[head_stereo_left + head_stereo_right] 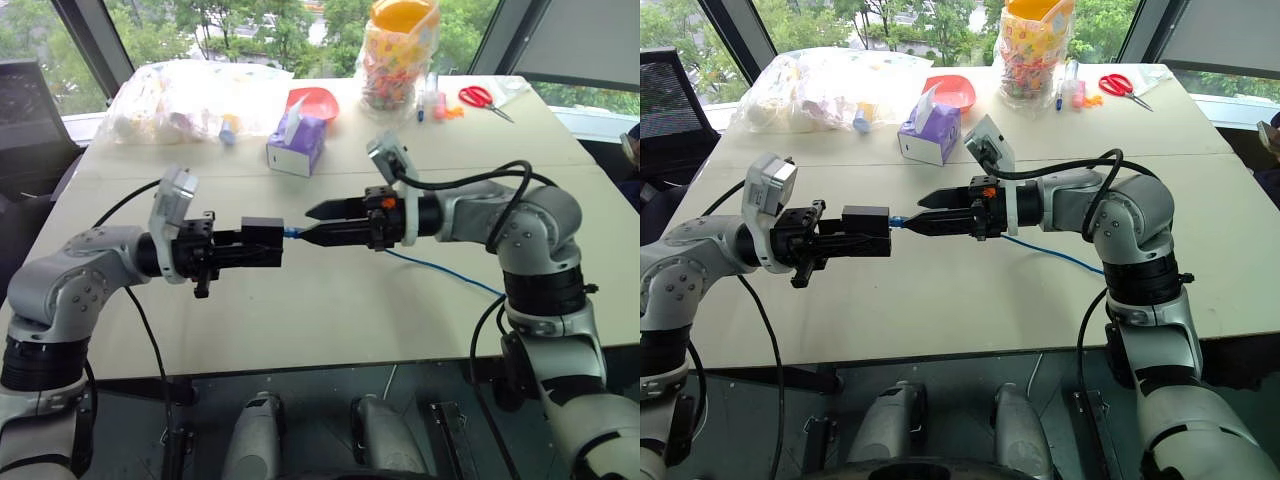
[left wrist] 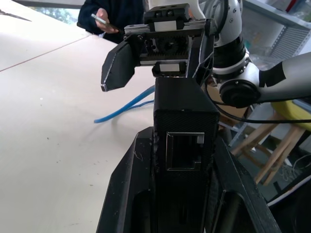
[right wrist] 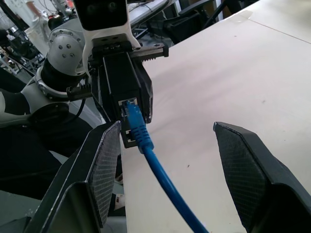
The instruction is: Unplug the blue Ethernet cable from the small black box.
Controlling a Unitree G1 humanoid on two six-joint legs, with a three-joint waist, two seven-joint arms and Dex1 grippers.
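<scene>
The plug in the upper port is ahead of my right gripper's fingers, closer to one finger, so next I move in and grip the plug's boot (image 3: 141,136) before I pull.
My left gripper (image 1: 250,250) is shut on the small black box (image 1: 262,238) and holds it level above the table. The blue Ethernet cable's plug (image 3: 132,110) sits in the box's upper port, and an empty port (image 2: 184,151) shows on another face. The cable (image 1: 440,270) trails right across the table toward my right arm. My right gripper (image 1: 312,222) faces the box with its fingers open. The cable (image 3: 160,174) runs between the two fingers and neither one touches it.
A purple tissue box (image 1: 296,143), a red bowl (image 1: 312,100), a clear plastic bag (image 1: 190,100), a jar of sweets (image 1: 398,55) and red scissors (image 1: 485,98) stand at the table's far side. A person (image 2: 109,14) is beyond the table.
</scene>
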